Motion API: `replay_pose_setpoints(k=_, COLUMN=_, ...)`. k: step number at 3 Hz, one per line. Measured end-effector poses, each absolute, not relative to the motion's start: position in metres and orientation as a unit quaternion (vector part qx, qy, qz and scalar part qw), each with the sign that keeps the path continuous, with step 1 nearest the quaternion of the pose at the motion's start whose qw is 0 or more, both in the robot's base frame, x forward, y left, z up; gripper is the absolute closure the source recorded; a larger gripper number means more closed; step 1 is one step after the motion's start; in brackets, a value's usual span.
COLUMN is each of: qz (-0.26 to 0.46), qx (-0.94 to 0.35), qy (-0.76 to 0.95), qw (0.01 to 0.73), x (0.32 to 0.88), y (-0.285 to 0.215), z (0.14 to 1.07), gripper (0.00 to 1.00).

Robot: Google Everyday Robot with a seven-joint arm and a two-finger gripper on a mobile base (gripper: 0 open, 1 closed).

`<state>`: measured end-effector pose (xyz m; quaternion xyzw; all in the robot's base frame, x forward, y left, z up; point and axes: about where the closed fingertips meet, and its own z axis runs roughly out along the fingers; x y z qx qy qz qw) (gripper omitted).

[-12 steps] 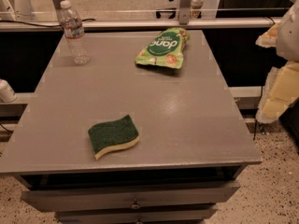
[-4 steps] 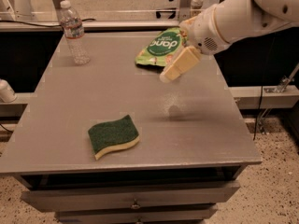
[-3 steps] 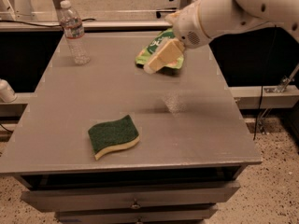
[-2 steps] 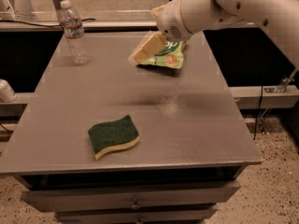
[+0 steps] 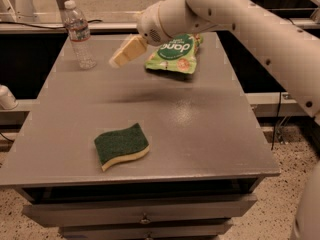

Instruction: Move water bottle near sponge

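Observation:
The gripper needs to next close on the water bottle's middle (image 5: 77, 32), halfway between white cap and base.
The water bottle (image 5: 79, 34) stands upright at the far left corner of the grey table (image 5: 200, 129). It is clear and ribbed, with a white cap and a white-and-red label. The sponge (image 5: 121, 145), dark green over pale yellow, lies flat near the table's front, left of centre. My gripper (image 5: 120, 58) hangs above the far middle of the table, a short way right of the bottle and apart from it. It holds nothing that I can see. The white arm reaches in from the upper right.
A glossy light-green snack pouch (image 5: 176, 51) lies at the far middle-right of the table, just right of the gripper. Drawers (image 5: 145, 215) sit under the table's front edge. A rail runs behind the table.
My arm has swung in from the right and the gripper has travelled left across the far side of the table, past the pouch, toward the bottle. Bottle, sponge and pouch have not moved.

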<state>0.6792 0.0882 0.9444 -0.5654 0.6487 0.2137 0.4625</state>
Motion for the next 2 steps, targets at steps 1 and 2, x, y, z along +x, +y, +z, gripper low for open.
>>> replay_pose_setpoints(k=1, qz=0.236, qx=-0.556, qy=0.645, qw=0.468, x=0.692, y=0.122, z=0.942, gripper=0.0)
replay_pose_setpoints(k=2, qz=0.259, qx=-0.533, qy=0.647, qw=0.48, x=0.709, y=0.146, z=0.944, gripper=0.0)
